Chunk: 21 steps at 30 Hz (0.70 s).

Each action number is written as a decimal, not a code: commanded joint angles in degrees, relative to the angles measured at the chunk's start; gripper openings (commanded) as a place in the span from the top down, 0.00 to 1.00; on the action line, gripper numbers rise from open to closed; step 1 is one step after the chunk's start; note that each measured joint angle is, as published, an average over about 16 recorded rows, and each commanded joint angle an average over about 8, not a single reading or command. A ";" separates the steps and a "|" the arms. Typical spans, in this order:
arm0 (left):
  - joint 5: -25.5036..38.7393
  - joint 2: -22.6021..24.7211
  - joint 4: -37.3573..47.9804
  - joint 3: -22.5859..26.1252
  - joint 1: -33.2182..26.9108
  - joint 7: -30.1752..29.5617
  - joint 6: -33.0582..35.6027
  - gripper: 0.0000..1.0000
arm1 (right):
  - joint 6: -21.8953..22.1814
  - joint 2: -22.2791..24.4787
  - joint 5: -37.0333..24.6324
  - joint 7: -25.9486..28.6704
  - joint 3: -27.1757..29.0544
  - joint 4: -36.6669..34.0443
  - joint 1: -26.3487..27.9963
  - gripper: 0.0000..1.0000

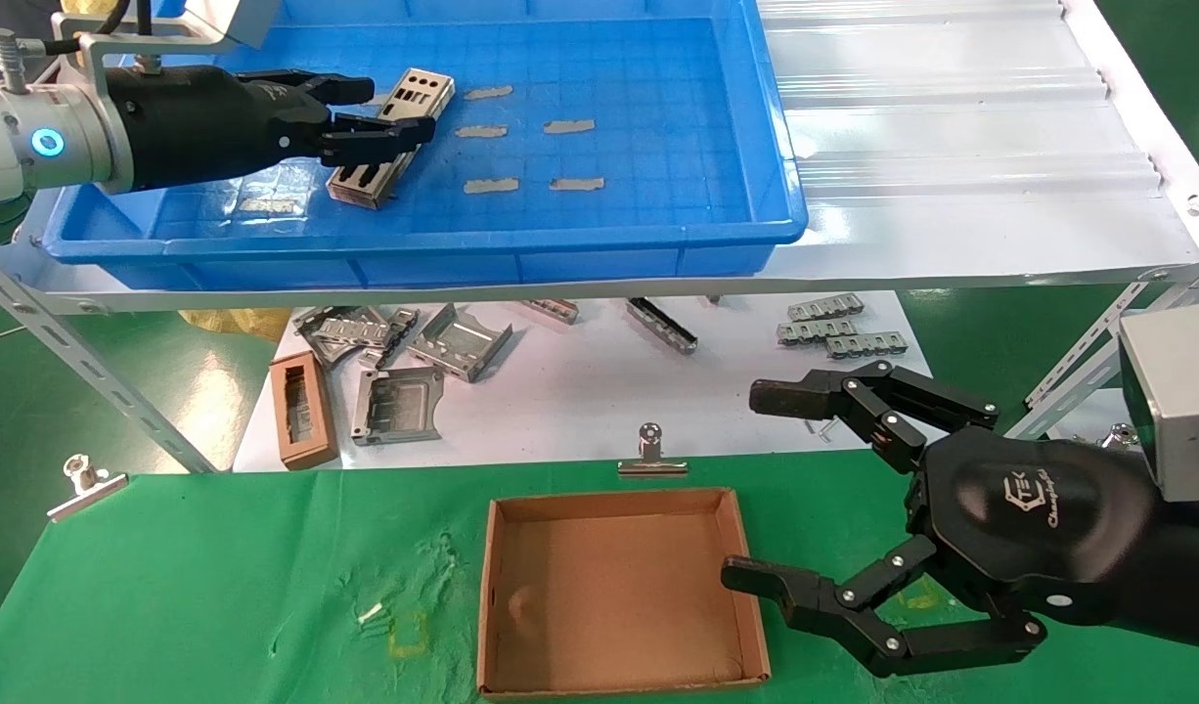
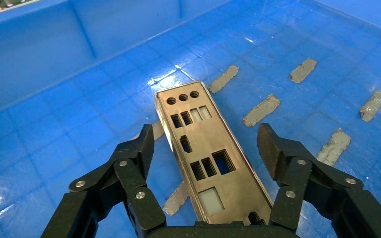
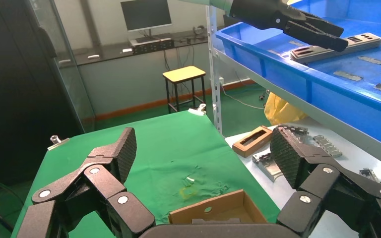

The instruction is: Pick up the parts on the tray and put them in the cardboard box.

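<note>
The silver punched part is stacked on a matching part. My left gripper needs to close on the upper part's long edges [image 2: 235,136] and lift it alone.
A silver punched part [image 1: 419,93] lies in the left part of the blue tray [image 1: 599,244]. My left gripper [image 1: 389,110] is open around it, one finger on each long side, neither pad touching. The left wrist view shows the part [image 2: 213,153] running lengthwise between the fingers [image 2: 141,148], on top of another like it. The cardboard box [image 1: 489,587] stands empty on the green cloth. My right gripper [image 1: 746,484] is open beside the box's right wall, holding nothing. In the right wrist view my right gripper [image 3: 203,148] is above the box [image 3: 213,208].
Several grey tape patches [image 1: 570,126] stick to the tray floor. Bent metal brackets [image 1: 458,342] and a small narrow brown box [image 1: 301,411] lie on the white lower shelf. Binder clips [image 1: 650,452] hold the green cloth. Slanted shelf struts [image 1: 101,381] flank the work area.
</note>
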 commanded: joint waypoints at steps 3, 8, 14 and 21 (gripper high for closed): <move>0.07 0.02 0.09 0.05 0.04 -0.17 -0.09 1.00 | 0.00 0.00 0.00 0.00 0.00 0.00 0.00 0.00; -0.20 -0.03 -0.15 -0.14 0.26 0.24 -0.57 1.00 | 0.00 0.00 0.00 0.00 0.00 0.00 0.00 0.00; -0.47 -0.17 -0.40 -0.34 0.43 0.73 -0.98 1.00 | 0.00 0.00 0.00 0.00 0.00 0.00 0.00 0.00; -0.69 -0.40 -0.66 -0.50 0.33 1.15 -1.37 1.00 | 0.00 0.00 0.00 0.00 0.00 0.00 0.00 0.00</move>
